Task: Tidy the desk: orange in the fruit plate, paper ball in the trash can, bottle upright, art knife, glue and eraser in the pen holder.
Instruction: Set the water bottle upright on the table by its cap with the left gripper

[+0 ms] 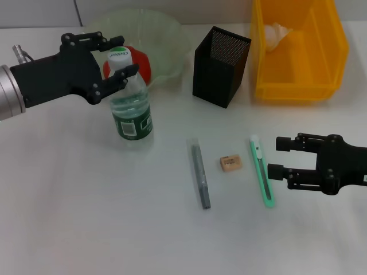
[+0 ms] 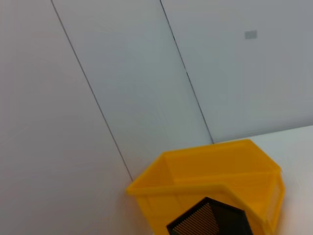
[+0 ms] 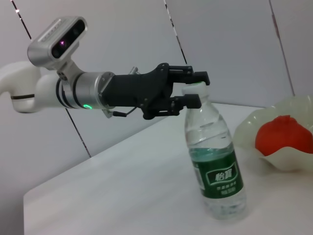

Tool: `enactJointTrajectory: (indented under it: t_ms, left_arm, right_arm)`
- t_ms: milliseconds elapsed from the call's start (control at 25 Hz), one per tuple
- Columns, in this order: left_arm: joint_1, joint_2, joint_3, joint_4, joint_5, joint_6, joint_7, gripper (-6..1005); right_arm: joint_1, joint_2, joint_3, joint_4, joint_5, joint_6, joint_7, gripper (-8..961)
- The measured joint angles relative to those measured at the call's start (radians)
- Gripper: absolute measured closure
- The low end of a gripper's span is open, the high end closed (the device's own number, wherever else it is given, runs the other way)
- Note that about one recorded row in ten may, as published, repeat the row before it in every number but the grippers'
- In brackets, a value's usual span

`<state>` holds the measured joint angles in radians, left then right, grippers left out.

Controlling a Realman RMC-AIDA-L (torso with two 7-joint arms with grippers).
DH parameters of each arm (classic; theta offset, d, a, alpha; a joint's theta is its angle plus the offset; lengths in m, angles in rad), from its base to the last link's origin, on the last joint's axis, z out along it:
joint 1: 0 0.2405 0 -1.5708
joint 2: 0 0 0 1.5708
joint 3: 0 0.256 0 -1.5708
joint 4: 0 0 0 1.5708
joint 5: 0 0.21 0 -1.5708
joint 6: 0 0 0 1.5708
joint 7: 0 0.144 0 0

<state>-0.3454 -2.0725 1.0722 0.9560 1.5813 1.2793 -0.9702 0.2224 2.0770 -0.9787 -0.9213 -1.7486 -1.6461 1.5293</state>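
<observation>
My right gripper should close on the green art knife point(image 1: 258, 152) close to its white end, which is the end toward the black pen holder.
The clear water bottle point(image 1: 131, 109) with a green label stands upright on the table, also seen as the bottle point(image 3: 215, 166). My left gripper point(image 1: 121, 57) is closed on the bottle, its fingers point(image 3: 194, 77) on either side of the cap and neck. The orange point(image 1: 140, 64) lies in the green fruit plate point(image 1: 166, 34). A paper ball point(image 1: 277, 33) rests in the yellow trash bin point(image 1: 298, 86). On the table lie the grey glue stick point(image 1: 200, 175), the eraser point(image 1: 230, 163) and the green art knife point(image 1: 262, 172). The black mesh pen holder point(image 1: 220, 66) stands behind them. My right gripper point(image 1: 277, 157) is open just right of the knife.
The yellow bin point(image 2: 210, 181) and the pen holder's rim point(image 2: 208, 223) show in the left wrist view, against a wall. The fruit plate point(image 3: 293, 164) sits close behind the bottle. White tabletop stretches across the front and left.
</observation>
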Motion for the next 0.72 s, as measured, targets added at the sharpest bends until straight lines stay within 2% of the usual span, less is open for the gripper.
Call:
enactJointTrajectory:
  t_ms: [240, 440, 720]
  left_arm:
    - [-0.011, 0.001, -0.003, -0.063, -0.072, -0.006, 0.085, 402]
    - [-0.006, -0.003, 0.005, -0.083, -0.130, -0.022, 0.089, 395]
    - [-0.007, -0.004, 0.016, -0.101, -0.144, -0.039, 0.081, 385]
  right_arm:
    - [0.000, 0.000, -0.004, 0.001, 0.000, 0.000, 0.000, 222]
    - [0.003, 0.000, -0.001, 0.001, -0.013, 0.002, 0.000, 222]
    - [0.005, 0.000, 0.000, 0.002, -0.014, 0.001, 0.000, 222]
